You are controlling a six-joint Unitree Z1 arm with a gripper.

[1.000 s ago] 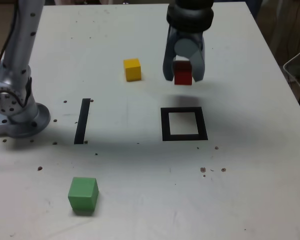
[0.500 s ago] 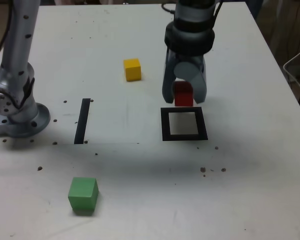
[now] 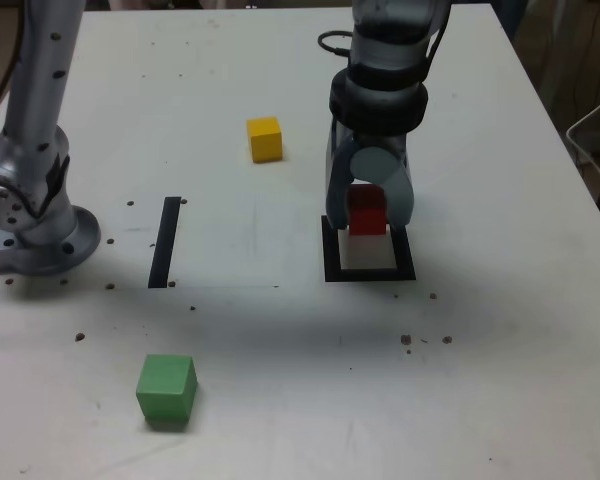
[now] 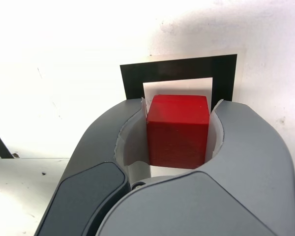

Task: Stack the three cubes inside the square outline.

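I will use my gripper to set the red cube down on the white centre of the square outline (image 3: 364, 243) (image 4: 180, 119).
My gripper (image 3: 368, 222) is shut on the red cube (image 3: 366, 211), gripped between its grey fingers. It hangs just above the square outline (image 3: 332, 262), whose white centre shows below the cube. In the wrist view the red cube (image 4: 178, 129) sits between the two fingers over the square outline (image 4: 177, 66). The yellow cube (image 3: 264, 139) rests on the table further back, to the exterior view's left. The green cube (image 3: 166, 388) lies near the front left of the exterior view.
A thin black strip (image 3: 165, 241) lies on the white table (image 3: 280, 320) left of the outline in the exterior view. The arm's grey base (image 3: 35, 225) stands at the left edge. Small dark specks dot the tabletop.
The gripper has carried the red cube forward and down, from behind the outline to right over its white centre. The yellow and green cubes have stayed put.
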